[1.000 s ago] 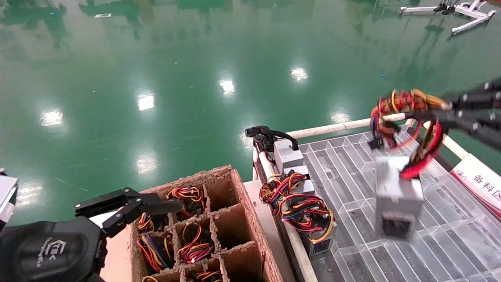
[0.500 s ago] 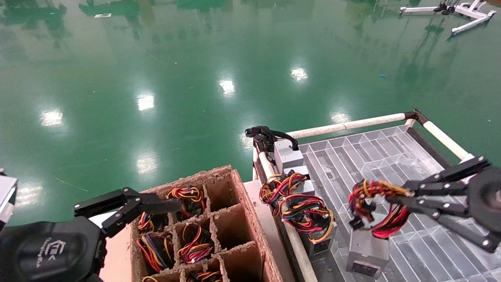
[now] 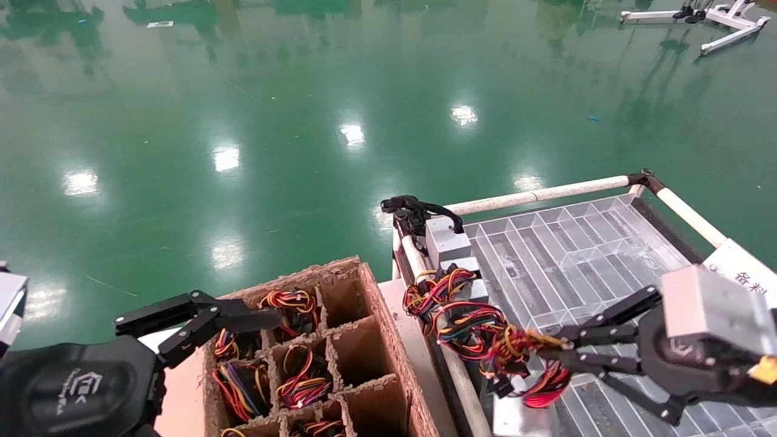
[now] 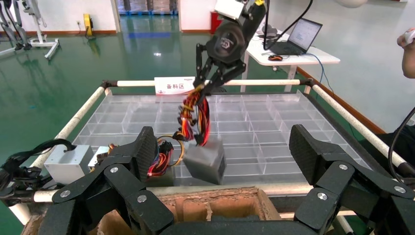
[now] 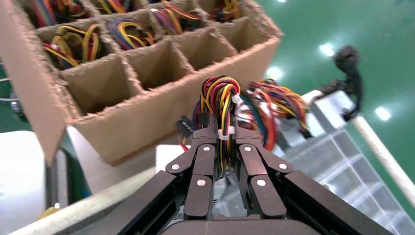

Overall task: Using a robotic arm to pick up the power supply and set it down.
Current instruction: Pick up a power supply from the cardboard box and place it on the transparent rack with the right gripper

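Next, I release the power supply, which hangs above the clear tray's side nearest the cardboard box now, from my right gripper on the clear tray (image 3: 520,414) beside the white rail, near the other power supplies.
The power supply (image 4: 205,159), a small grey box, hangs tilted by its bundle of red, yellow and black wires (image 3: 516,352) just above the clear tray's near-left corner. Only its top (image 3: 519,419) shows at the bottom edge of the head view. My right gripper (image 3: 561,353) is shut on the wire bundle (image 5: 222,105), and the left wrist view shows it from afar (image 4: 201,89). My left gripper (image 3: 203,318) hovers open over the cardboard box with nothing between its fingers (image 4: 147,149).
A brown cardboard divider box (image 3: 376,315) holds several wired units. More power supplies with wire bundles (image 3: 467,321) and a plain grey box with a black cable (image 3: 446,240) line the clear compartment tray (image 3: 576,255). White rails (image 3: 534,195) frame it, and a sign (image 3: 740,273) is on the right.
My right gripper has swung down and to the left with the power supply, from high over the tray's far right to low by its near-left edge. The left arm has not moved.
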{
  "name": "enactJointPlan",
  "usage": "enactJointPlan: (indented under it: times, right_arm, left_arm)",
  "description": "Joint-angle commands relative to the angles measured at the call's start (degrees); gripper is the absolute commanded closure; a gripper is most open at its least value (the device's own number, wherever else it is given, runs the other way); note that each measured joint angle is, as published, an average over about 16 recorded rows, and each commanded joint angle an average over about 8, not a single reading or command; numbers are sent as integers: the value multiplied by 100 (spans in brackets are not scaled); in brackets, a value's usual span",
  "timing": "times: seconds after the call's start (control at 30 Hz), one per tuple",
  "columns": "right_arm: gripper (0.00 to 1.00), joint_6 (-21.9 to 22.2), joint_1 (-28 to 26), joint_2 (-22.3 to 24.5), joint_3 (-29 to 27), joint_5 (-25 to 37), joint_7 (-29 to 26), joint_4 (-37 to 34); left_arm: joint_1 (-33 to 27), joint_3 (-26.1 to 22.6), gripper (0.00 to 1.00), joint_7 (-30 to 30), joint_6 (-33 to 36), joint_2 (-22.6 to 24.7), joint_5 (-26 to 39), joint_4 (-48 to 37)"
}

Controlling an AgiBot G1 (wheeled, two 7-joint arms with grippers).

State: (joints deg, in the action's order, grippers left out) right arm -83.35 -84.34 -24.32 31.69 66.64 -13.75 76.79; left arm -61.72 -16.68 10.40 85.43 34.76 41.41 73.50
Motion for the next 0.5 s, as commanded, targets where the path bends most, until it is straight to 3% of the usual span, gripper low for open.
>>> enactJointPlan:
  times: [0.03,0.5]
  right_arm:
    - [100,-26,11,-85,46,26,12,-6]
    - [100,-375,15,-407,183,-215,279,-116]
  left_arm:
    - [0,-1,0,0,0,0,0,0]
    - [-1,-6,0,-3,-2,-2,-4,0]
